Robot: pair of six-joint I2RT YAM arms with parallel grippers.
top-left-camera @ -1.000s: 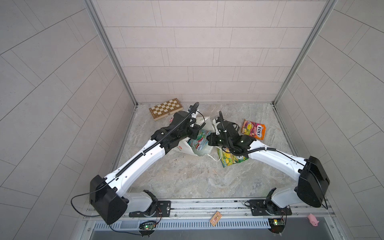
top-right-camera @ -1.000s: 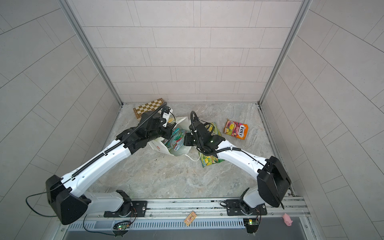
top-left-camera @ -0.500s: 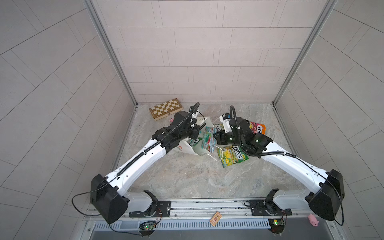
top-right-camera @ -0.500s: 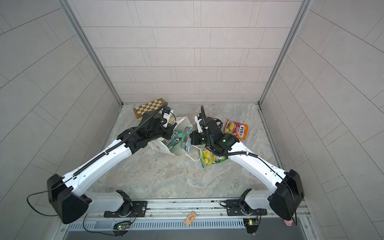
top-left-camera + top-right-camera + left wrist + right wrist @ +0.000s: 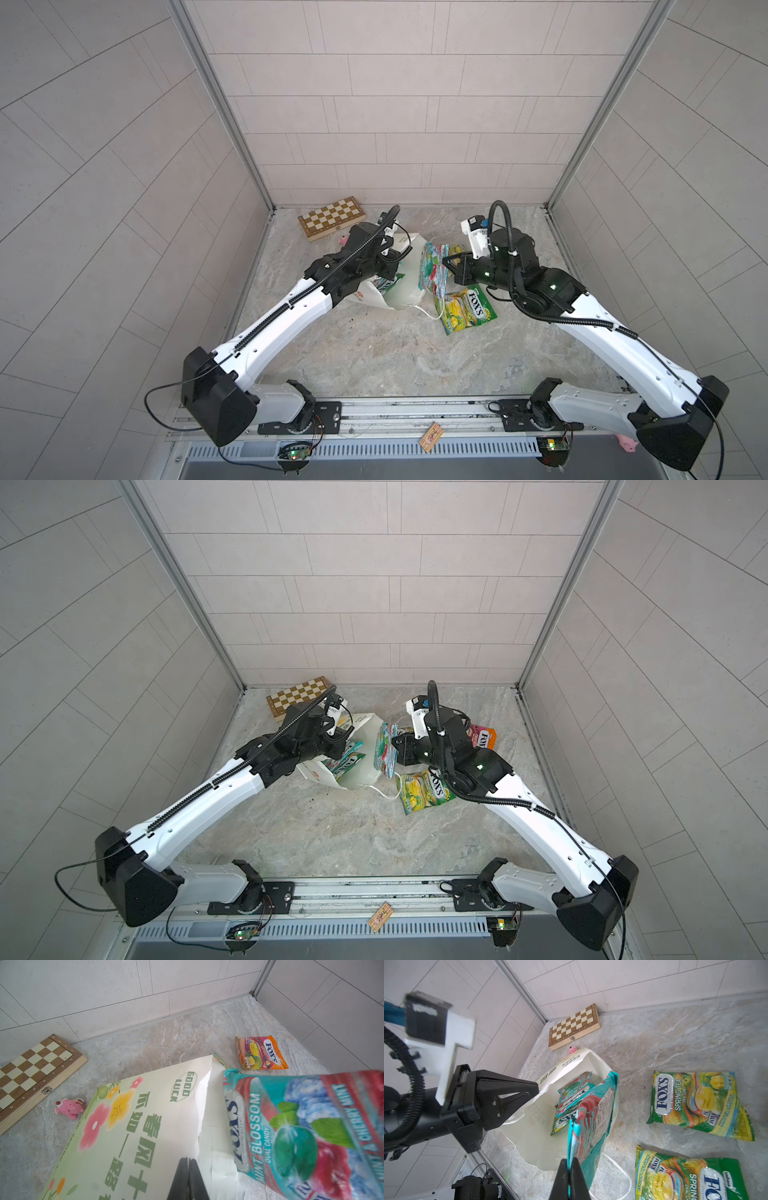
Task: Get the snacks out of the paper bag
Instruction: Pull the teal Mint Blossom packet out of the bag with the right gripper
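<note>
The teal-red snack packet, now hanging just outside the bag's mouth, will be let go by my right gripper on the table [image 5: 517, 308] next to the front green-yellow packet, away from the bag.
The white paper bag [image 5: 405, 286] [image 5: 357, 771] lies on its side, mouth open toward the right. My left gripper [image 5: 188, 1159] [image 5: 536, 1087] is shut on the bag's upper rim and holds it up. My right gripper [image 5: 569, 1160] [image 5: 446, 264] is shut on the edge of a teal-red snack packet [image 5: 591, 1122] [image 5: 301, 1136] [image 5: 385, 750], which hangs upright just outside the mouth. Two more packets [image 5: 571, 1095] lie inside the bag. Two green-yellow packets [image 5: 695, 1103] [image 5: 685, 1180] and a pink-orange one [image 5: 260, 1052] [image 5: 484, 737] lie on the table to the right.
A folded chessboard [image 5: 332, 218] [image 5: 35, 1076] lies at the back left near the wall, with a small pink pig toy [image 5: 70, 1106] between it and the bag. The bag's white cord handle [image 5: 428, 313] trails on the table. Tiled walls close in on three sides.
My right gripper has drawn the teal-red packet out of the bag's mouth toward the right, and the right arm has pulled back. My left gripper has kept its hold on the bag.
</note>
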